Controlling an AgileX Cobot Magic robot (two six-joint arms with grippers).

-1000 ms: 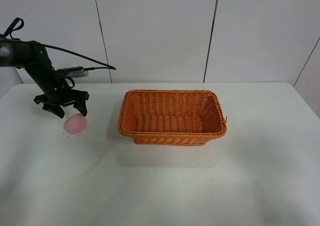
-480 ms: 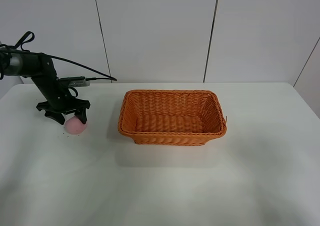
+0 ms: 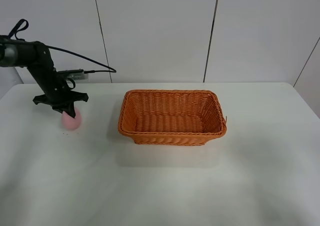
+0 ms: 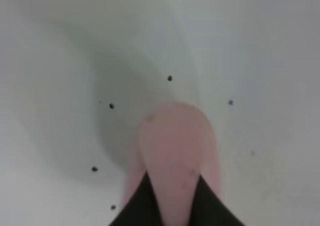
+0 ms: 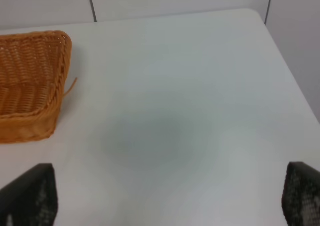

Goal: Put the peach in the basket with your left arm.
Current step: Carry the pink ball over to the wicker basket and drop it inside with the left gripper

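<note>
I should release the peach with my left gripper on the basket's bottom, near the middle of the basket's front side (image 3: 168,123).
The pale pink peach (image 3: 71,121) hangs at the far left of the white table, to the left of the orange-brown wicker basket (image 3: 170,136). My left gripper (image 3: 68,112) comes down on the peach from above, and its dark fingers are closed around the peach's top. In the left wrist view the peach (image 4: 175,146) sits between the two dark fingertips (image 4: 137,206), with its shadow on the table beneath. The basket holds nothing. My right gripper (image 5: 167,198) is open and empty, and it is out of the exterior high view.
The white table (image 3: 165,186) runs back to a white panelled wall. A black cable (image 3: 85,58) trails from the left arm. Small black specks (image 4: 169,78) dot the table under the peach. One corner of the basket (image 5: 30,86) shows in the right wrist view.
The left gripper came down over the peach and its spread fingers closed on it. The peach now sits slightly higher and further left than before.
</note>
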